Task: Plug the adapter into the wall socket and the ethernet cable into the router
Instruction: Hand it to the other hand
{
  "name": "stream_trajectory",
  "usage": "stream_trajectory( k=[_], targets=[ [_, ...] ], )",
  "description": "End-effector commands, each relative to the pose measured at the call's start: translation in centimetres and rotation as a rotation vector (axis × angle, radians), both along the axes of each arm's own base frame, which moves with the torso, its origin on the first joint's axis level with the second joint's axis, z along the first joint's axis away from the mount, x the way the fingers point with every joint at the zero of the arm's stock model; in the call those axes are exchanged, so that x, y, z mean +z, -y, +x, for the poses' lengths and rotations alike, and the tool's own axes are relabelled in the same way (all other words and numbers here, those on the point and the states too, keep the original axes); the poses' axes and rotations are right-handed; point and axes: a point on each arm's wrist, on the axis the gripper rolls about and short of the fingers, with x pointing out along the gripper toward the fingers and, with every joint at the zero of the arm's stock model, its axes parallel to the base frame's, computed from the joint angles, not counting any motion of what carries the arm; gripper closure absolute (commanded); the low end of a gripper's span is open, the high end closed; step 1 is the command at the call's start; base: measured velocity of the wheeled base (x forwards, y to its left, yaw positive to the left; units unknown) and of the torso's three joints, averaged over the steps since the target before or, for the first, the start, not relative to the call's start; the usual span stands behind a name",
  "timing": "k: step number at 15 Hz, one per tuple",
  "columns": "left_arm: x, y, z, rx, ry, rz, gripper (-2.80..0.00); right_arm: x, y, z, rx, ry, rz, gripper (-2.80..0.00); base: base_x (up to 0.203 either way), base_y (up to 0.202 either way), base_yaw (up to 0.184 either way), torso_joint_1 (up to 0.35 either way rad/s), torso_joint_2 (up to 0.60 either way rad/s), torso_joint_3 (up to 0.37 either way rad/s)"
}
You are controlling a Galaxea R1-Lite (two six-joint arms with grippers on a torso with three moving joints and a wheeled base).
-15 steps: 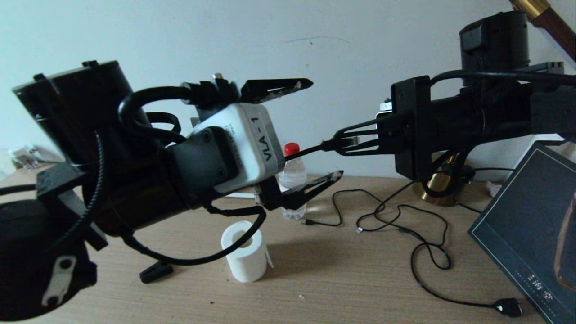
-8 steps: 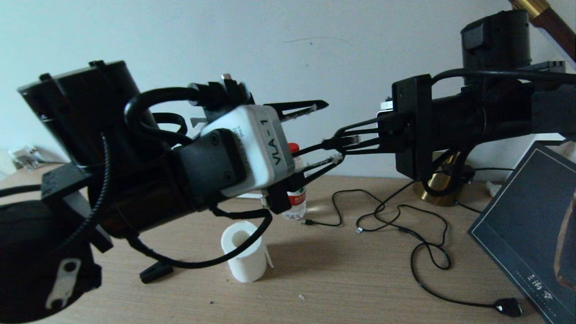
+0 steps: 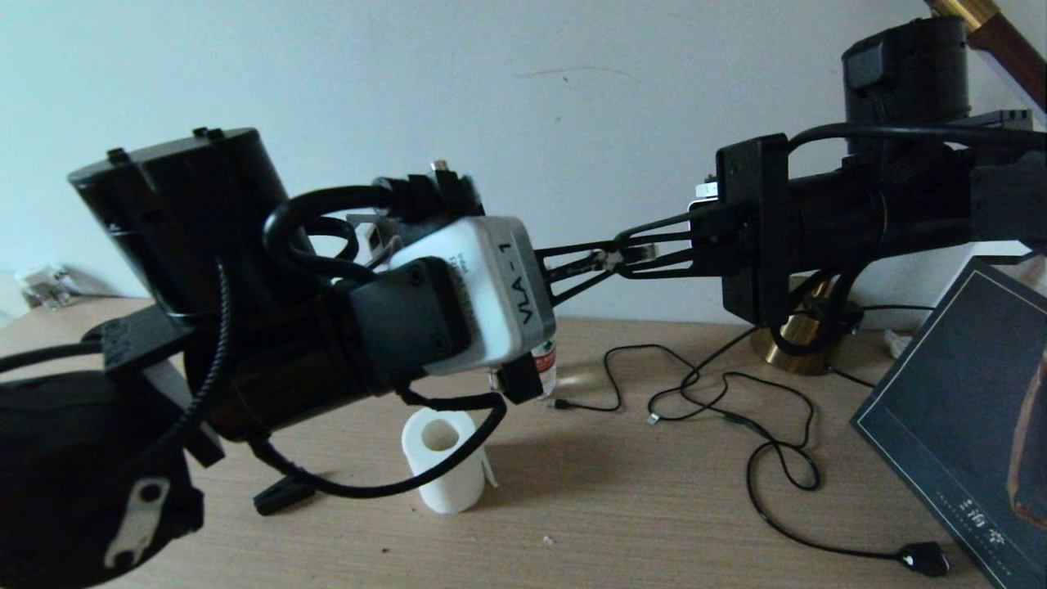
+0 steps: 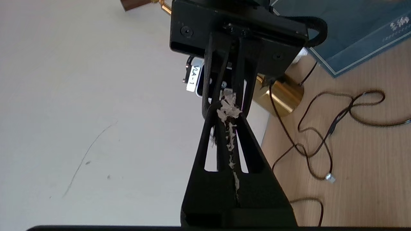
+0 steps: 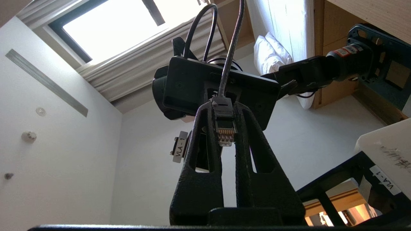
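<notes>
The fingers of my left gripper are closed just behind the plug, so that gripper should open and grab the plug's body (image 5: 223, 109) before my right gripper opens.
Both arms are raised above the desk and meet tip to tip. My right gripper (image 3: 623, 255) (image 5: 223, 107) is shut on the clear-tipped plug (image 5: 225, 131) of the black ethernet cable (image 5: 229, 54). My left gripper (image 3: 601, 260) (image 4: 228, 107) faces it, shut on nothing, with the cable passing beside its fingers. Its fingers (image 4: 249, 141) are pressed together, with torn white tape showing along the seam. The cable trails off past the left wrist. The adapter, the wall socket and the router are out of view.
On the wooden desk (image 3: 622, 523) below stand a white paper roll (image 3: 442, 462) and a water bottle (image 3: 541, 370). Thin black cables (image 3: 736, 409) with small plugs loop at the right. There are also a black clip (image 3: 282, 495), a brass base (image 3: 797, 348) and a dark board (image 3: 957, 425).
My left gripper went from wide open to shut while moving right and slightly down beside the cable, missing it. The right arm stayed still.
</notes>
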Motion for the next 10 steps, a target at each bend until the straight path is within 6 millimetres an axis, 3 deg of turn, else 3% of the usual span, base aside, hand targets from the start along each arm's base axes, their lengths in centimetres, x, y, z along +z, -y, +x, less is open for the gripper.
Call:
stream_trajectory(
  k=[1,4,5,10],
  targets=[
    [-0.16,0.13,0.1,-0.001,0.002,0.005,0.0,0.06,0.03,-0.06,0.007,-0.008,0.003,0.0,0.0,0.0,0.0,0.0,0.0,0.0],
    [-0.13,-0.03,-0.01,0.0,0.001,0.003,0.0,0.09,0.04,-0.08,0.007,-0.007,0.003,0.0,0.0,0.0,0.0,0.0,0.0,0.0],
    [-0.09,-0.09,-0.01,0.001,0.002,0.002,-2.8,0.11,0.05,-0.1,0.007,-0.007,0.004,0.0,0.0,0.0,0.0,0.0,0.0,0.0],
    [0.16,-0.26,-0.19,0.001,0.009,-0.005,-2.8,0.81,0.45,-0.89,0.006,0.013,0.013,0.0,0.0,0.0,0.0,0.0,0.0,0.0]
  ],
)
